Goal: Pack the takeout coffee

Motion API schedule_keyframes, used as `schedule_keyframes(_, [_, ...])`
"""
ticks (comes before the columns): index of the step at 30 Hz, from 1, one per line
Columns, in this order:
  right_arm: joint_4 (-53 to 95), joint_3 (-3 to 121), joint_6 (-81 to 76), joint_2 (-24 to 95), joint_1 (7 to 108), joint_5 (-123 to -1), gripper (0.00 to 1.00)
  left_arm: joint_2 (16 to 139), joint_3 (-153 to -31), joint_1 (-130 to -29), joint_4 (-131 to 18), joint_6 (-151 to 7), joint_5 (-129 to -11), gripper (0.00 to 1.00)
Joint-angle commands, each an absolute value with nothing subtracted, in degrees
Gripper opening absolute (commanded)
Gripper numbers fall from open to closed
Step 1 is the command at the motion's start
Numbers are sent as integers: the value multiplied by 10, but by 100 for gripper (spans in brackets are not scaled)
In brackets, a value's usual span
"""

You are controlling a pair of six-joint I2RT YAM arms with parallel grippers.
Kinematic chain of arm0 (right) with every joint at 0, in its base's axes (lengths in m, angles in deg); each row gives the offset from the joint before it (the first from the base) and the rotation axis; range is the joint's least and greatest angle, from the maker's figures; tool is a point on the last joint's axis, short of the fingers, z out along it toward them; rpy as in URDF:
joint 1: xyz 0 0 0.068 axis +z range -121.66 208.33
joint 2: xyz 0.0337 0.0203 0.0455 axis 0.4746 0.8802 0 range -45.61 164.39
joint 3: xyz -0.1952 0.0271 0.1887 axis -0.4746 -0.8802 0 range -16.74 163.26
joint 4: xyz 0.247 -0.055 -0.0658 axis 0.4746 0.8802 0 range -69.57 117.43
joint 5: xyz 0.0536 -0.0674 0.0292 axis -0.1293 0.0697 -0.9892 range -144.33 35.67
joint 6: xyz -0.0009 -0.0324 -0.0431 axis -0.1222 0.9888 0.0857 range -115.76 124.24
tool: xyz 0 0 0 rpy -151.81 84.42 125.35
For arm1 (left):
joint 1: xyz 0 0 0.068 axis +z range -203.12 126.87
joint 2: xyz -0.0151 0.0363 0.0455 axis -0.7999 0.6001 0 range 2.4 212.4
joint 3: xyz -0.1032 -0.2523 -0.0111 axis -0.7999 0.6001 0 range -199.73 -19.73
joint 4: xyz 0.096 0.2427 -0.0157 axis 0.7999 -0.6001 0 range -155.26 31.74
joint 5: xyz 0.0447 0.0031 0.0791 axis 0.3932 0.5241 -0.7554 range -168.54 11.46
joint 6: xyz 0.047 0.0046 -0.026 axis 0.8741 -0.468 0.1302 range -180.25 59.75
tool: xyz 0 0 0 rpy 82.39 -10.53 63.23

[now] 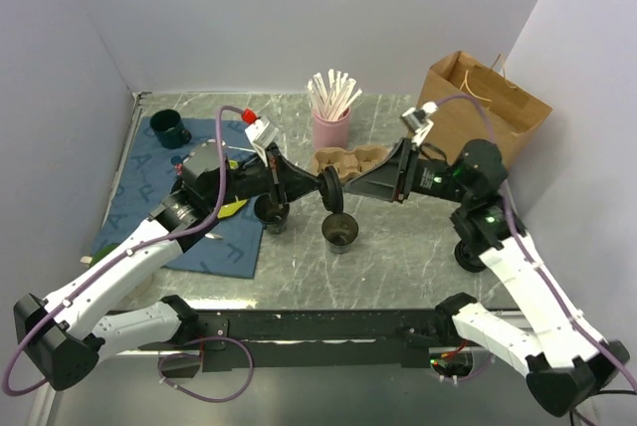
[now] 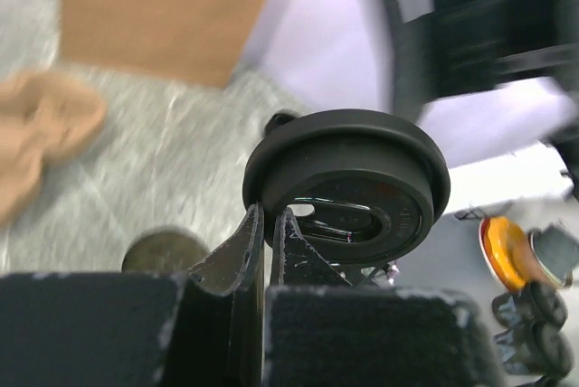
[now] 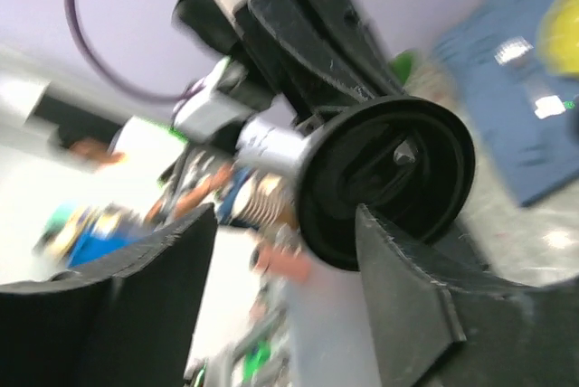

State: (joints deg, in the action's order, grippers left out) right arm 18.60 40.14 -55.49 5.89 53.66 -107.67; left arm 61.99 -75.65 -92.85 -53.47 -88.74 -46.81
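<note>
Next, my left gripper lets go of the black coffee lid on top of the dark cup farther from the blue mat (image 1: 339,227) (image 2: 166,253).
A black coffee lid (image 1: 331,190) hangs on edge above the table between the two arms. My left gripper (image 1: 318,187) is shut on its rim; in the left wrist view the fingers (image 2: 270,217) pinch the lid's (image 2: 348,184) edge. My right gripper (image 1: 350,190) faces it from the right. Its jaws (image 3: 282,217) stand wide open, and the lid (image 3: 389,179) sits just past the right finger, not clamped. Two dark open cups (image 1: 272,213) (image 1: 339,231) stand on the table below. A cardboard cup carrier (image 1: 348,159) lies behind them, and a brown paper bag (image 1: 485,103) stands at the back right.
A pink cup of wooden stirrers (image 1: 331,119) stands behind the carrier. A blue mat (image 1: 189,202) covers the left side, with a dark green cup (image 1: 170,127) at its far corner. White walls close in the left, back and right.
</note>
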Motion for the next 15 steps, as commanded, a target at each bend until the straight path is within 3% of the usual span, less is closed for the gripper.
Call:
schedule_keyframes(1, [428,507,-432,12,522,-903,76,650,-834,-930,-710,-922,-570,1])
schedule_keyframes(5, [598,582,-375,2,522,-718,85,712,-925,-934,-875,-959,-620,1])
schedule_keyframes(8, [687,614,-356,2,522,-634,100,753,-985,-957,-959,-983,-670,1])
schedule_keyframes(15, [858,665,-314,25,522,-553,100,865,-1087,-1002,-1109,-1085,-775,1])
